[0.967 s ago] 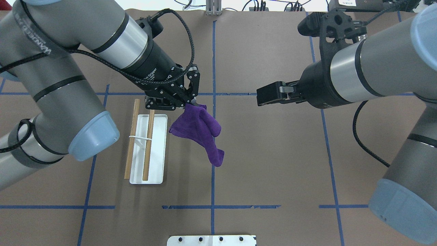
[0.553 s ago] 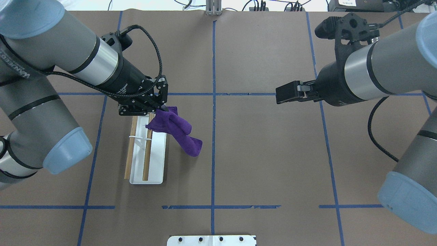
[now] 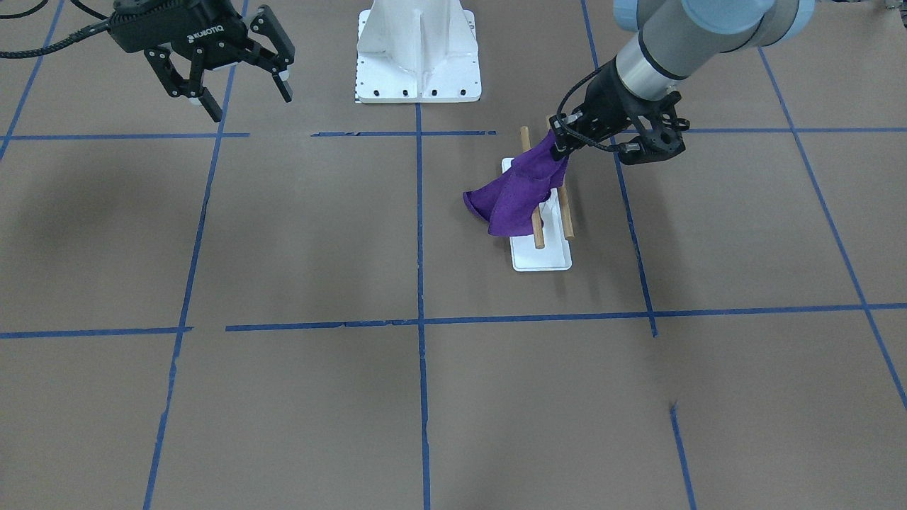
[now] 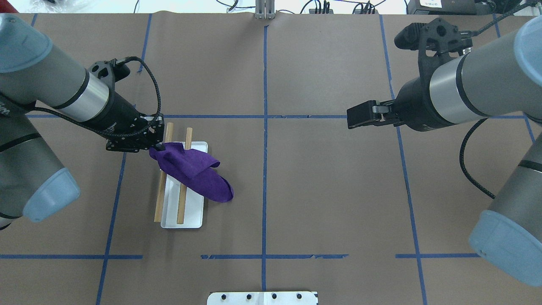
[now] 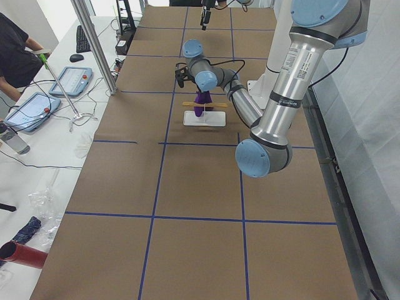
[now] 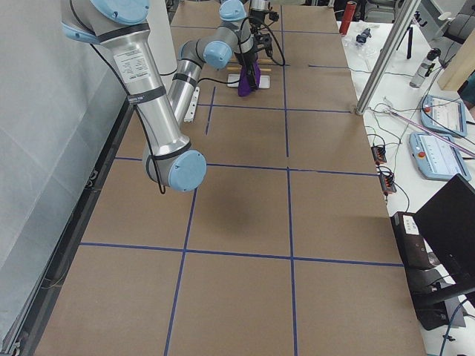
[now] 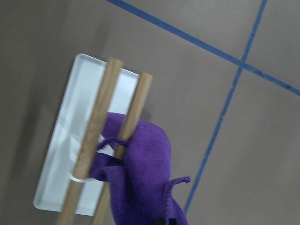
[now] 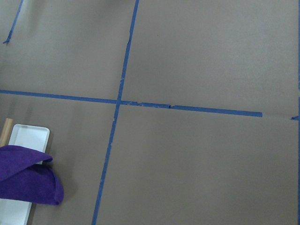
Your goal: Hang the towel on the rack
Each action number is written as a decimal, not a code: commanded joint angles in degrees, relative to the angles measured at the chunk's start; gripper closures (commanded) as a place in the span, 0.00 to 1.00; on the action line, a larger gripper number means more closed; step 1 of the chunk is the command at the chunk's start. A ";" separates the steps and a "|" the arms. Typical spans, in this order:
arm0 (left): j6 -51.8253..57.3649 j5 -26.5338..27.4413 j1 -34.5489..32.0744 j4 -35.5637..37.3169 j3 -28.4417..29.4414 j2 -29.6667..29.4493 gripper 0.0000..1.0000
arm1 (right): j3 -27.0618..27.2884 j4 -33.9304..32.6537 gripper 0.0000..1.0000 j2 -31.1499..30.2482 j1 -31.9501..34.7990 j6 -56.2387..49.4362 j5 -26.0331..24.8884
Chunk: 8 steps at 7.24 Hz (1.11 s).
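Note:
My left gripper needs to let go of the purple towel across both wooden dowels (image 3: 552, 194) (image 7: 104, 149), above the middle of the white base.
The purple towel (image 4: 197, 173) lies draped across both wooden dowels of the rack (image 4: 191, 214), its loose end hanging off the rack's right side. My left gripper (image 4: 156, 146) is shut on the towel's corner, just above the left dowel (image 4: 160, 199) near the rack's far end. In the front view the towel (image 3: 516, 195) slopes down from the left gripper (image 3: 564, 145) over the rack (image 3: 542, 259). The left wrist view shows the towel (image 7: 143, 178) over the dowels and white base (image 7: 63, 126). My right gripper (image 3: 249, 100) is open and empty, held high over the table's right half (image 4: 356, 119).
The white robot pedestal (image 3: 418, 49) stands at the robot's edge of the table (image 4: 262, 298). Blue tape lines (image 4: 264, 169) cross the brown tabletop. A side table with tablets (image 5: 31, 109) and a person stands beyond the far edge.
My left gripper has moved left and lower with the towel, carrying it from beside the rack to across both dowels. My right arm has drawn back slightly to the right.

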 commanded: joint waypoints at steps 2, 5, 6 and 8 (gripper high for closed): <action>10.92 0.15 -3.33 -0.02 0.16 5.26 1.00 | -0.13 0.00 0.00 0.03 -0.12 -0.07 -0.15; 11.21 1.02 -3.06 -0.02 0.95 5.27 1.00 | -0.66 0.00 0.00 0.03 -0.04 -0.42 -0.50; 11.21 1.29 -2.98 -0.02 1.39 5.27 1.00 | -0.66 0.00 0.00 -0.06 -0.04 -0.59 -0.50; 11.12 1.29 -2.80 -0.02 3.05 5.01 0.76 | -0.57 0.00 0.00 -0.06 -0.04 -0.59 -0.50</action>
